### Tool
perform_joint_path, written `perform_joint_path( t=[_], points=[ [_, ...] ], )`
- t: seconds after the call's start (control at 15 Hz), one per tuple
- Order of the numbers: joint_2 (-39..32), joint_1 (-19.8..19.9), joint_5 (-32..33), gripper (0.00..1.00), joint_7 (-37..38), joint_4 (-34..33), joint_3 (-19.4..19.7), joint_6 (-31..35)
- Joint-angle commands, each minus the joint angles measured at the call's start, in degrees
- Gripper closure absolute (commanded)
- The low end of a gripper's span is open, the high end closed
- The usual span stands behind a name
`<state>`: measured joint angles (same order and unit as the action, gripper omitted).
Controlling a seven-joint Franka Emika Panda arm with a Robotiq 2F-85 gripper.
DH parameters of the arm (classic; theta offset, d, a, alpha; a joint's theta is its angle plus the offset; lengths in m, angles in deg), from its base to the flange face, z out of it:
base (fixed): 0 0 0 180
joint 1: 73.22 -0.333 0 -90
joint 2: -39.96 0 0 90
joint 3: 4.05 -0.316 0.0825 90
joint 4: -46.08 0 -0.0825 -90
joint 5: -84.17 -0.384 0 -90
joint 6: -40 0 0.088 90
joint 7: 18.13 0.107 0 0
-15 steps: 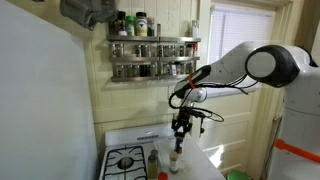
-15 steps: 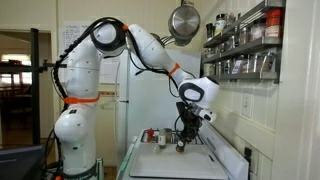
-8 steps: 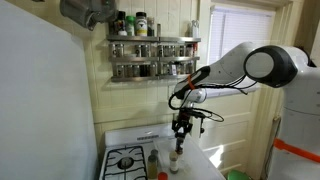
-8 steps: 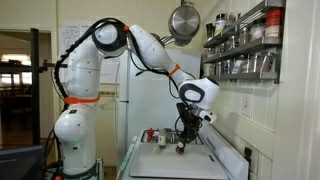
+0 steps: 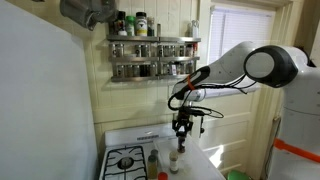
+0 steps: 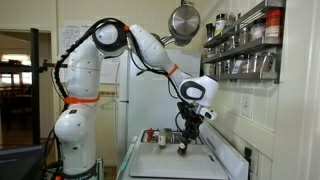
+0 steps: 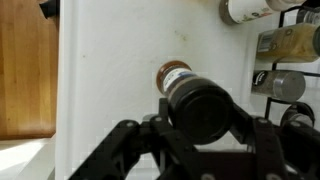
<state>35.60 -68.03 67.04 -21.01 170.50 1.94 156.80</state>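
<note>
My gripper is going to the white counter's far end [image 5: 178,146], near the wall behind the jars. I will let go of the dark bottle there.
My gripper [image 7: 205,122] is shut on a dark bottle with a round black cap [image 7: 203,103]; the cap fills the space between both fingers. Beneath it the bottle's body with a white label [image 7: 173,74] shows against the white counter [image 7: 110,70]. In both exterior views the gripper [image 5: 181,128] [image 6: 188,135] points down over the counter, tilted somewhat, with the held bottle [image 5: 174,158] just below it. The held bottle's body is only partly hidden by its cap and by the fingers.
A stove burner [image 5: 125,160] and a yellow-filled jar [image 5: 153,160] lie beside the bottle. Spice racks full of jars hang on the wall [image 5: 152,55] [image 6: 245,50]. A metal pan [image 6: 183,20] hangs overhead. More jars [image 7: 290,42] stand at the counter's edge.
The gripper has shifted very slightly sideways above the counter, still holding the bottle. Nothing else has moved.
</note>
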Motion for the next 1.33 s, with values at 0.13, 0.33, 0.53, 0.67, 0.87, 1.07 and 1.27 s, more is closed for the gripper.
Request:
perform_joint_path(
  t=[0.13, 0.33, 0.53, 0.67, 0.87, 1.07, 1.27],
  points=[
    [-1.2, -0.6, 7.7, 0.69, 5.4, -0.6, -0.9, 3.0],
    [-1.5, -0.9, 11.1, 0.69, 6.2, 0.1, -1.2, 6.7],
    [-1.4, -1.2, 13.2, 0.69, 6.4, 0.8, -1.4, 10.7],
    [-1.4, -1.3, 13.9, 0.69, 6.3, 1.2, -1.6, 13.0],
    [-1.2, -1.4, 12.5, 0.69, 5.7, 2.0, -2.0, 16.4],
    [-0.8, -1.3, 10.6, 0.18, 5.2, 3.2, -2.4, 20.2],
    [-0.2, -1.3, 9.6, 0.01, 4.8, 4.4, -2.7, 22.8]
  ],
)
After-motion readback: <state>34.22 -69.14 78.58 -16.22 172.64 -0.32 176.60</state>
